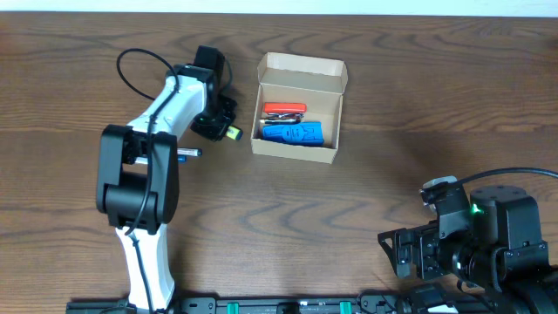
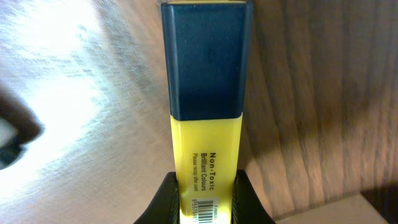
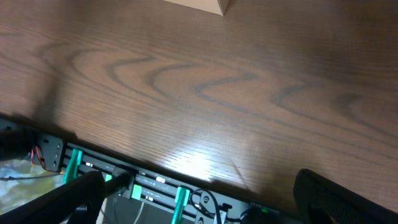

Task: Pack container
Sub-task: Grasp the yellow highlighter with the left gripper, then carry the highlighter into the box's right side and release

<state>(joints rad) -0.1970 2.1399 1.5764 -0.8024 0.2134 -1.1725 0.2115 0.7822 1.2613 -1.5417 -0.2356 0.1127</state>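
Observation:
My left gripper releases the yellow highlighter next, in the gap [image 1: 329, 128] between the blue item and the box's side.
The container [image 1: 299, 153] is a tan cardboard box, open, at the table's upper middle; its flap lid [image 1: 301, 70] stands up at the back. Inside lie a red item [image 1: 285, 111] and a blue item [image 1: 293, 133]. My left gripper [image 1: 220, 125] is just left of the box and is shut on a yellow highlighter [image 2: 207, 155] with a dark blue cap [image 2: 206, 59]; its yellow end shows in the overhead view [image 1: 234, 133]. A corner of the box shows in the left wrist view [image 2: 339, 208]. My right gripper [image 3: 199, 199] is open and empty over the table's front edge.
A blue pen [image 1: 190, 153] lies on the table beside the left arm, partly hidden by it. A corner of the box shows at the top of the right wrist view [image 3: 205, 5]. A metal rail [image 3: 124, 180] with green clamps runs along the table's front edge.

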